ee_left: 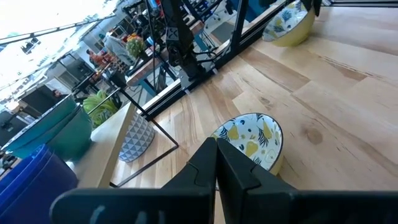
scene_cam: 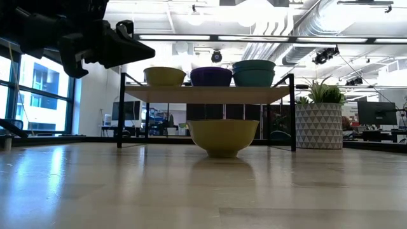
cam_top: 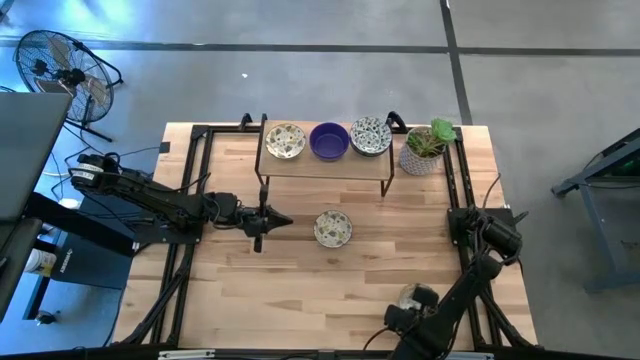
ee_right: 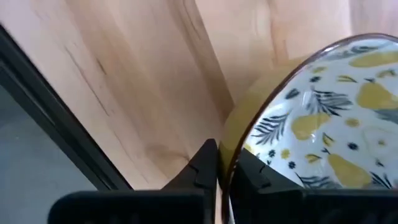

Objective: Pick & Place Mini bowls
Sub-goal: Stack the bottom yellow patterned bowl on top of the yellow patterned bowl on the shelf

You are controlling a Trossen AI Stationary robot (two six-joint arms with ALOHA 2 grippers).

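My right gripper has the pear-patterned bowl. It will let go of it on the bare wood (cam_top: 315,264) close in front of the middle bowl.
Four mini bowls stand on a low shelf (cam_top: 325,165) at the far middle: a cream patterned one (cam_top: 285,141), a purple one (cam_top: 329,141) and a teal-sided patterned one (cam_top: 371,136) stacked on another teal one. A fifth, yellow outside with a pear pattern inside (cam_top: 333,228), rests on its base on the table's middle; it also shows in the left wrist view (ee_left: 252,140). My left gripper (cam_top: 272,221) hovers shut and empty to its left, above the table (scene_cam: 130,48). My right gripper (cam_top: 400,305), near the table's near edge, is shut on a sixth patterned bowl (ee_right: 323,124). My right gripper holds the pear-patterned bowl by its rim (ee_right: 231,152), one finger on the yellow outer wall and one on the patterned inside. The bowl tilts away from the fingers. I cannot tell whether it rests on the table.
A patterned pot with a green plant (cam_top: 424,150) stands right of the shelf. Black frame rails (cam_top: 190,180) run along the table's left and right sides. Bare wood lies between the middle bowl and the near edge.
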